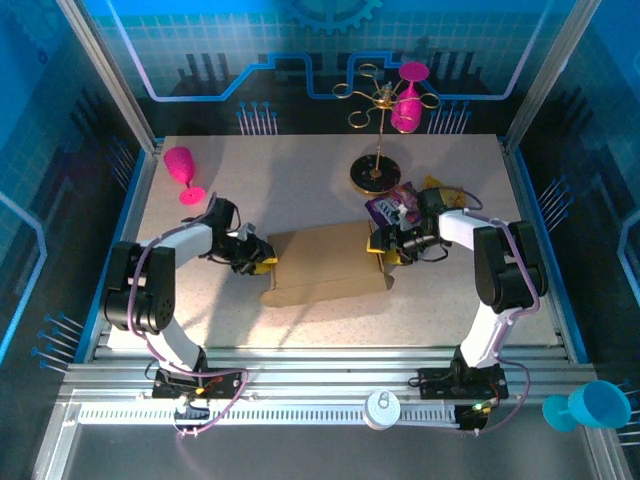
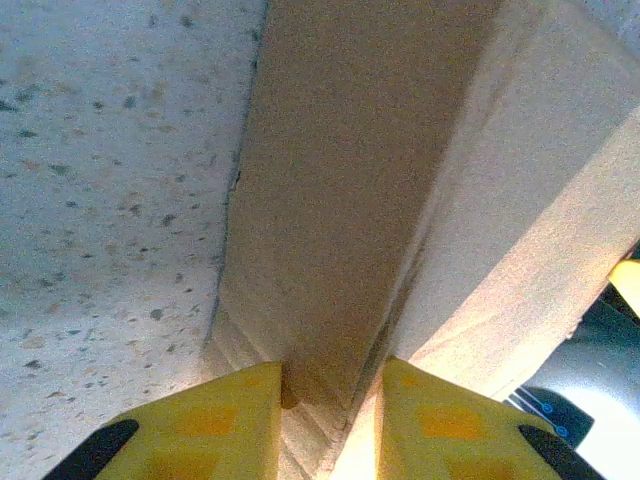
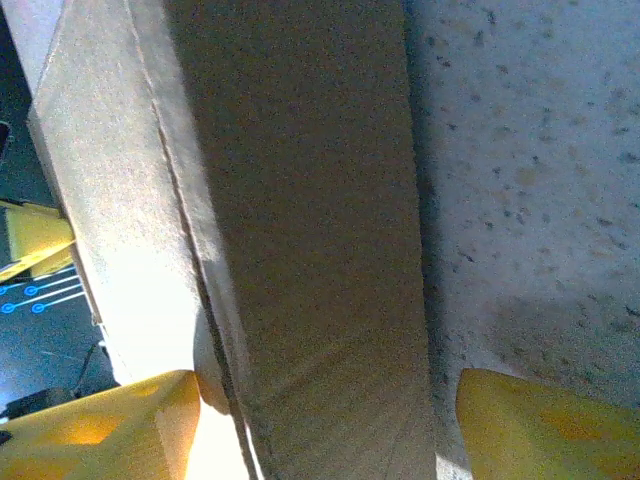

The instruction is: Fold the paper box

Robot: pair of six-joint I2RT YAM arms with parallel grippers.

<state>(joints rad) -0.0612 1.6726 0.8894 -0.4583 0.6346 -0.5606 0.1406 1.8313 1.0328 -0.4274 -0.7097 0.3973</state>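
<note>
The paper box lies flat with a corner flap sticking out, so the robot should tip the box upright by its ends (image 1: 363, 240) before the right gripper presses the flap.
The paper box (image 1: 325, 262) is a plain brown cardboard carton lying partly folded in the middle of the table. My left gripper (image 1: 262, 263) is at its left end. In the left wrist view the yellow fingers (image 2: 220, 420) stand a little apart on either side of a raised cardboard fold (image 2: 350, 180), so the left gripper (image 2: 333, 375) is not yet shut on it. My right gripper (image 1: 385, 245) is at the box's right end. Its jaws (image 3: 325, 385) stand wide and straddle a cardboard panel (image 3: 300, 200), with bare table showing between the panel and the right finger (image 3: 540, 425).
A purple snack packet (image 1: 392, 205) and a yellow one (image 1: 445, 192) lie just behind the right gripper. A gold stand (image 1: 378, 150) with a hanging pink goblet (image 1: 408, 100) is at the back. Another pink goblet (image 1: 183, 170) lies back left. A blue cup (image 1: 590, 405) sits off the table, front right.
</note>
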